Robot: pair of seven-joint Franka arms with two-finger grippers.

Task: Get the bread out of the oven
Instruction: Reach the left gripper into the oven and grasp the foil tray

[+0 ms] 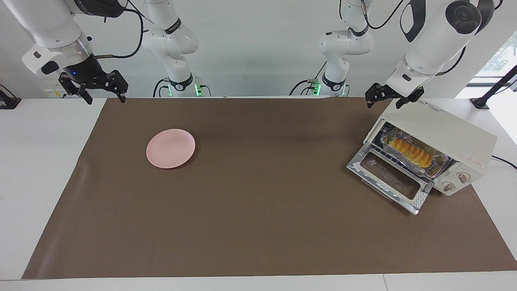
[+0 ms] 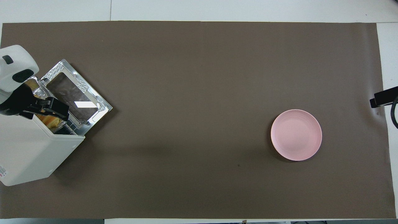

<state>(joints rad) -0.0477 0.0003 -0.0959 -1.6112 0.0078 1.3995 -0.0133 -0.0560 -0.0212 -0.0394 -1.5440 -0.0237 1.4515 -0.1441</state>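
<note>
My left gripper needs to next move to the foil tray's door-side rim (image 2: 50, 95), near its middle, and close there, since the tray carries the bread.
The cream-white oven (image 1: 444, 129) (image 2: 28, 149) stands at the left arm's end of the table. Its glass door (image 1: 389, 178) (image 2: 74, 93) is dropped open. Inside, the golden bread (image 1: 412, 150) (image 2: 51, 121) lies in a crinkled foil tray (image 1: 438, 167) on the wire rack. My left gripper (image 1: 385, 101) (image 2: 46, 107) hangs open in the air over the oven's top front edge, touching nothing. Above the table's edge at the right arm's end, my right gripper (image 1: 105, 97) (image 2: 381, 100) waits open and empty.
A pink plate (image 1: 170, 148) (image 2: 296, 134) lies on the brown mat (image 1: 258, 210), toward the right arm's end. Two knobs (image 1: 456, 182) sit on the oven's front beside the door. A black cable runs from the oven off the table.
</note>
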